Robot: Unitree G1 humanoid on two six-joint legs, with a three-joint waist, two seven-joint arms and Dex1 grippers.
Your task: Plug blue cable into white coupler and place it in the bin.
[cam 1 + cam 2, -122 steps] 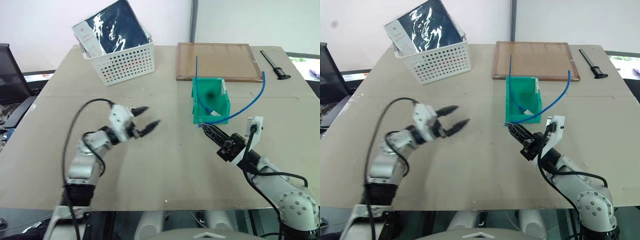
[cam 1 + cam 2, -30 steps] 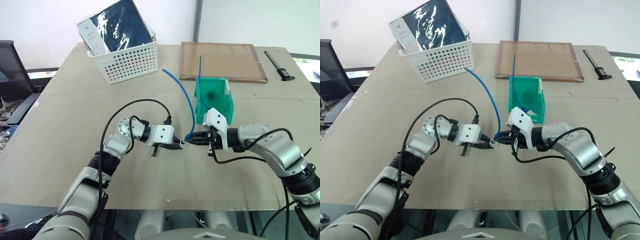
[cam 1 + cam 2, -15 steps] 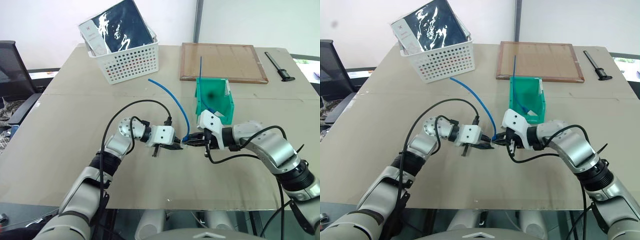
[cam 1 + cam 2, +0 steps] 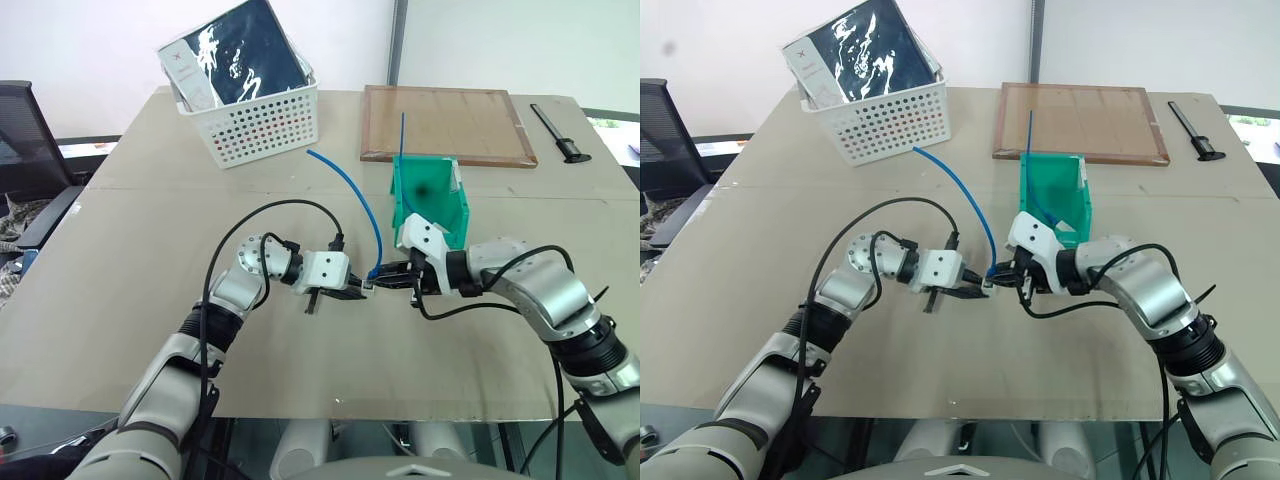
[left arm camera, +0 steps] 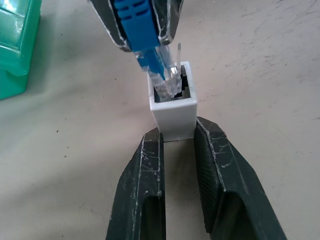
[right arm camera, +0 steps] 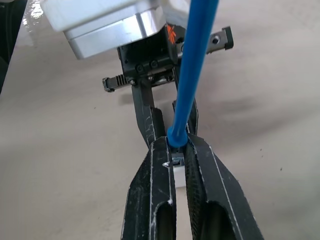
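Note:
I will release the white coupler with my left gripper from above the green bin, so that it drops in toward its near end [image 4: 429, 209].
My left gripper [image 5: 176, 134] is shut on the white coupler [image 5: 173, 107], which it holds by its base just above the table. My right gripper [image 6: 177, 145] is shut on the blue cable [image 6: 195, 65] right behind its plug. The two grippers meet tip to tip at the table's middle, left gripper [image 4: 358, 288] against right gripper [image 4: 388, 276]. In the left wrist view the clear plug [image 5: 167, 82] sits tilted in the coupler's socket mouth. From there the cable [image 4: 362, 195] arcs up and to the left. The green bin [image 4: 398, 205] stands just behind the right gripper, with a blue strand rising from inside it.
A white perforated basket [image 4: 262, 122] holding a dark package stands at the back left. A wooden board [image 4: 445, 122] lies behind the bin, and a black tool [image 4: 553, 130] lies at the back right. Bare tabletop lies in front of both grippers.
The cable's free arc has swayed slightly to the left and back. Both grippers stay tip to tip at the same spot.

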